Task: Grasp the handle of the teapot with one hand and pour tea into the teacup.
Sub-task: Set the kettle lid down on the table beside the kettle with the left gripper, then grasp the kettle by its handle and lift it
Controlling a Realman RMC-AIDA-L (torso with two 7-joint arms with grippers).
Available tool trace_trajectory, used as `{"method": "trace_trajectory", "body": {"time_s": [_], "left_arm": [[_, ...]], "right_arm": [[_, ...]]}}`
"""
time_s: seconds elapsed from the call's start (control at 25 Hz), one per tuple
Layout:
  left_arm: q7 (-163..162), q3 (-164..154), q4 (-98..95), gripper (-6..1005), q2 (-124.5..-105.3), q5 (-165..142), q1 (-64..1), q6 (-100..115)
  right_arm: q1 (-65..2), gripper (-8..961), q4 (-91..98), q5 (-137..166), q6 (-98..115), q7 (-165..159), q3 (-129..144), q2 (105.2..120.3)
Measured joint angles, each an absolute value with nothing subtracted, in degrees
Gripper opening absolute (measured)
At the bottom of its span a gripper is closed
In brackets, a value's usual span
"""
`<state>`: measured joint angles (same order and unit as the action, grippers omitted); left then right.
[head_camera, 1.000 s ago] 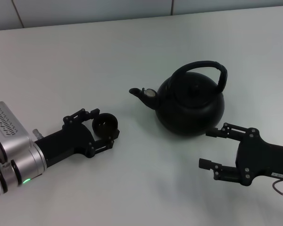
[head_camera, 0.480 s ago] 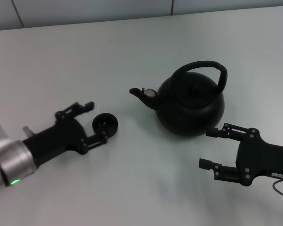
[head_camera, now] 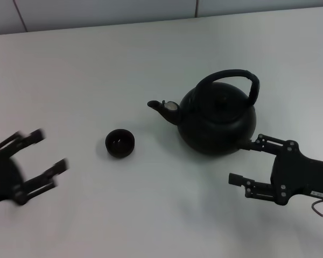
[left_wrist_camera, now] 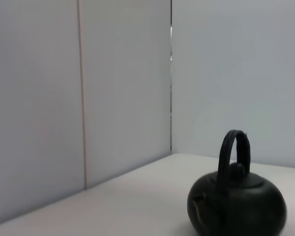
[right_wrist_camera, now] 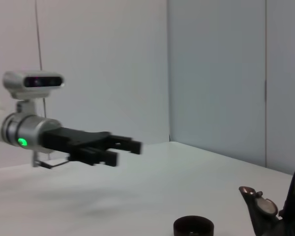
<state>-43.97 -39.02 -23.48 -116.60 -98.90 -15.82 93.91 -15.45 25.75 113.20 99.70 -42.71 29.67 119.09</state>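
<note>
The black teapot is next for my right gripper, which should go to it and close on the back end of its handle [head_camera: 253, 95], opposite its spout.
The matte-black teapot [head_camera: 218, 121] stands upright on the white table, its spout pointing left toward the teacup. Its arched black handle [head_camera: 229, 77] spans the top. The tiny dark teacup [head_camera: 120, 143] stands alone left of the spout. My right gripper [head_camera: 246, 162] is open, just right of and in front of the teapot, one finger close to the pot's base. My left gripper [head_camera: 47, 151] is open and empty at the far left, well away from the cup. The left wrist view shows the teapot [left_wrist_camera: 237, 206]; the right wrist view shows the cup [right_wrist_camera: 193, 226] and the left gripper [right_wrist_camera: 128, 151].
The white table [head_camera: 151, 64] stretches around the pot and cup. A pale panelled wall [head_camera: 97, 11] runs along the table's far edge.
My left gripper has let go of the teacup and pulled back to the left, leaving the cup standing on the table. The right gripper shifted slightly toward the teapot's base.
</note>
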Motion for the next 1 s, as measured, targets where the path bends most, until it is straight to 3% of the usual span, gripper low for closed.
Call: {"method": "trace_trajectory", "body": {"time_s": [0.24, 1.0], "left_arm": [[-46.81, -39.01, -25.79, 796, -113.85, -99.29, -12.63, 97.59], [-46.85, -38.5, -33.39, 786, -114.12, -110.25, -12.39, 96.22]], "right_arm": [[-15.72, 739, 25.62, 113.2, 99.66, -42.69, 29.01, 119.17], [-15.82, 736, 25.52, 113.16, 98.79, -42.62, 28.46, 119.12]]}}
